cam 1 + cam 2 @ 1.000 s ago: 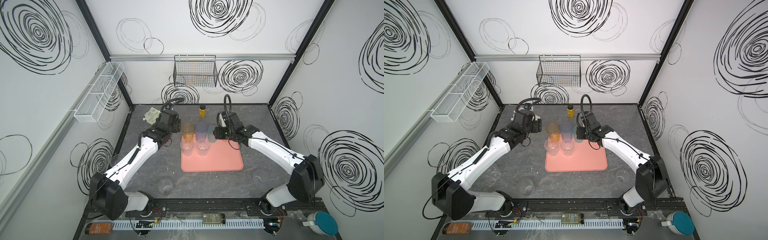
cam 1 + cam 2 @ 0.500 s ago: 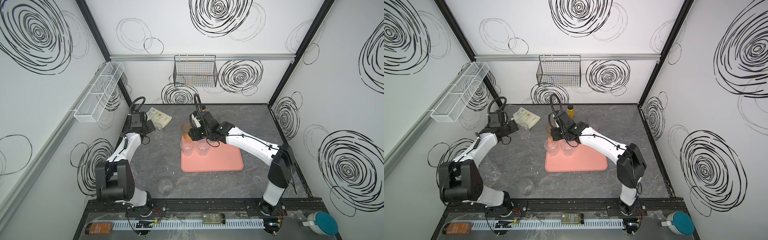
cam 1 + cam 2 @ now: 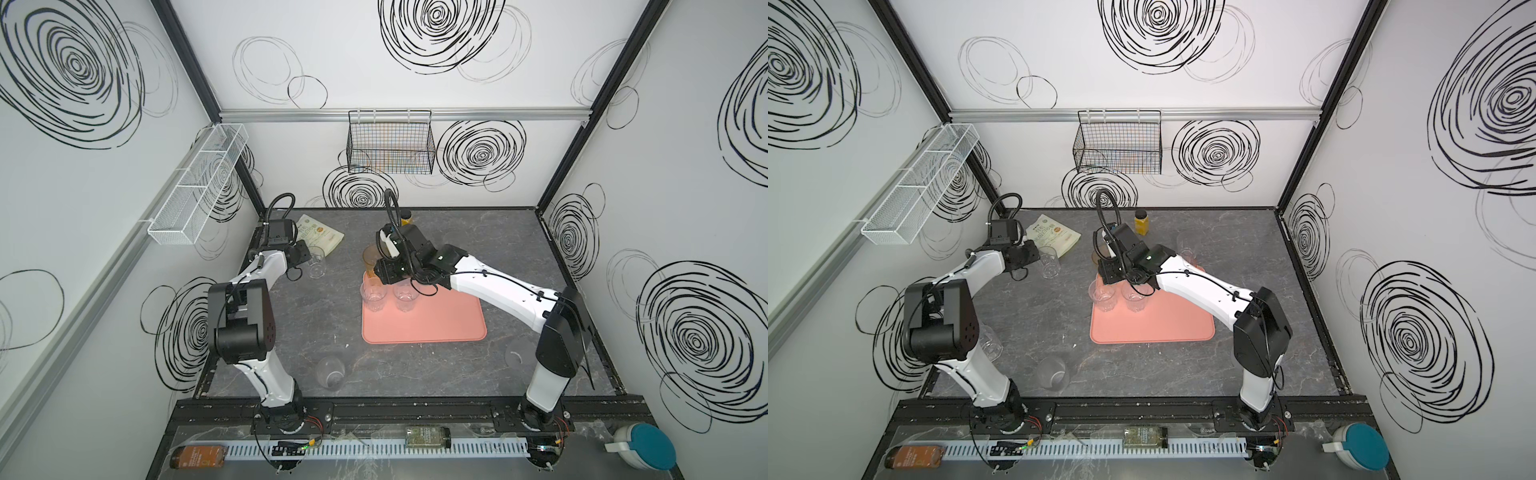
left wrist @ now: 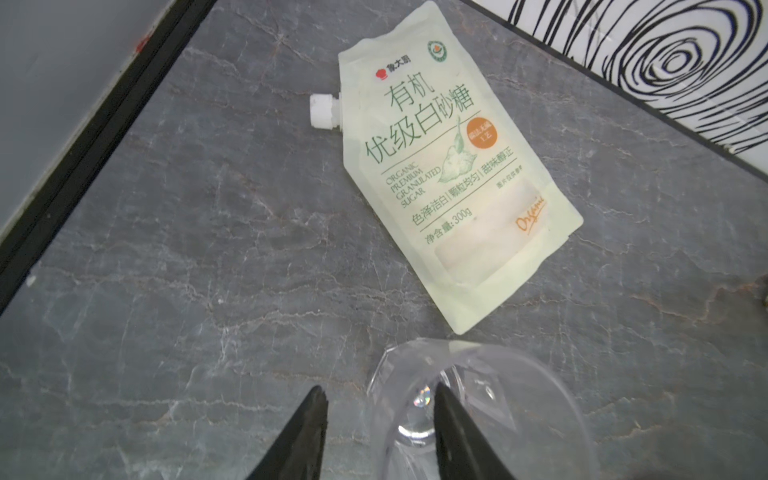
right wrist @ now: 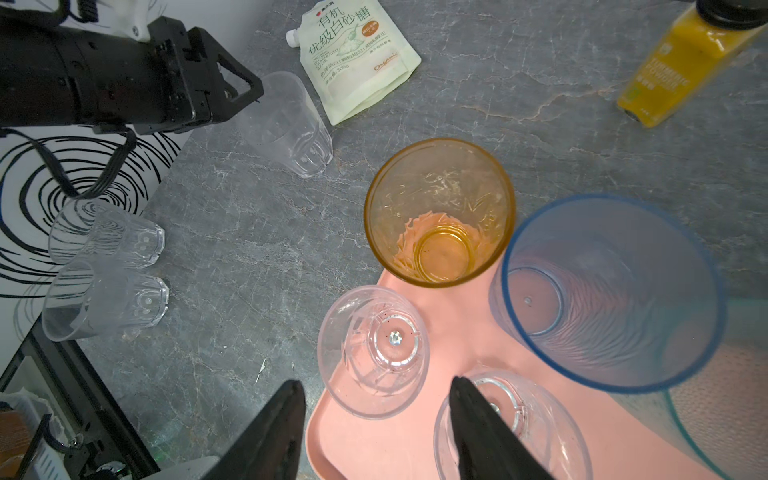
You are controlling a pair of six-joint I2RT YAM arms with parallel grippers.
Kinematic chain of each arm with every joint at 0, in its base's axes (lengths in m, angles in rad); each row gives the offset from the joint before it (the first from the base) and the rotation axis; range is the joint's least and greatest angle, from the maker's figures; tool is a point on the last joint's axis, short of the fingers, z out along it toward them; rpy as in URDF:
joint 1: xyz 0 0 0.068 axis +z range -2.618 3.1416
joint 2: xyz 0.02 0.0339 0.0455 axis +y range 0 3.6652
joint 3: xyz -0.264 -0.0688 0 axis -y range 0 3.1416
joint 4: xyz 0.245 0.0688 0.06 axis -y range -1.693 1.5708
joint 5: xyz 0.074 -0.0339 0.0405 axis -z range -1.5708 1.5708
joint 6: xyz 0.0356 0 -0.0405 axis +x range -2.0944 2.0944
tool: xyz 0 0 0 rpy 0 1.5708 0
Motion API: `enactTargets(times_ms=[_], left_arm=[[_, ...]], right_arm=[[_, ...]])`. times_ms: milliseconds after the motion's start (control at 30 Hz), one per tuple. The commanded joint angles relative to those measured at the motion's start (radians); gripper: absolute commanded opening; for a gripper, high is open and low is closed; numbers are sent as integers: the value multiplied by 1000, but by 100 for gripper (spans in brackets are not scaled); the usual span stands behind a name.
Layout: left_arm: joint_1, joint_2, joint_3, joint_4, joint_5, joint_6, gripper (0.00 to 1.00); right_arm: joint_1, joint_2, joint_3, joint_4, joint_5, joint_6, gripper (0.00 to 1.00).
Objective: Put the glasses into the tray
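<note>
The robot's right gripper should grasp the free side of the rim (image 5: pixel 301 82) of the clear glass beside the pouch, once the left gripper brings the glass over.
The salmon-pink tray (image 3: pixel 436 324) (image 5: pixel 457 320) holds two short clear glasses (image 3: pixel 374 293) (image 3: pixel 405 293), an orange tumbler (image 5: pixel 440 212) and a blue tumbler (image 5: pixel 611 291) along its back-left part. My right gripper (image 5: pixel 376 384) (image 3: pixel 384 276) hovers open over the clear pair, holding nothing. My left gripper (image 4: pixel 379 397) (image 3: pixel 307 259) is open at another clear glass (image 4: pixel 478 407) (image 3: pixel 316 262) standing beside a pouch. One finger is inside its rim and the other outside, with a gap still showing.
A sugar pouch (image 4: pixel 449 166) lies at the back left and a yellow bottle (image 5: pixel 673 70) stands at the back. Two clear glasses (image 5: pixel 104 232) (image 5: pixel 99 299) stand by the left wall. Another (image 3: pixel 330 372) stands near the front, and one (image 3: pixel 515 353) stands front right. A black wire basket (image 3: pixel 390 145) hangs behind.
My left arm swung from the tray's back-left corner out to the clear glass by the pouch. My right arm reached leftward across the tray's back, over the tumblers.
</note>
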Motion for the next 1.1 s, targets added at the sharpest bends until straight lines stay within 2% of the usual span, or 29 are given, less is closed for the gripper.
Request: enactTargets(times_ms=[0,200,400,600,800,967,1067], left_arm=[[5,41,41,30,21,23,39],[-13,65,13,36,-2,20,29],[-25,43,0,6,-35,29,15],[-42,-24,31,-31,-37,25,1],[-63,-174,30,-84,-29,24,0],[-176,-371,-2,-109,-35,-23,0],[-335,-478,0,-146,-139,-37,0]], right_arm=[[0,-12,9,1,13,-9,60],[3,-1,10,12,2,3,60],[20,26,44,0,9,9,60],[21,15,-28,103,53,76,59],[31,-6,14,122,52,85,59],[31,-14,90,67,66,88,59],[26,-59,104,26,120,75,59]])
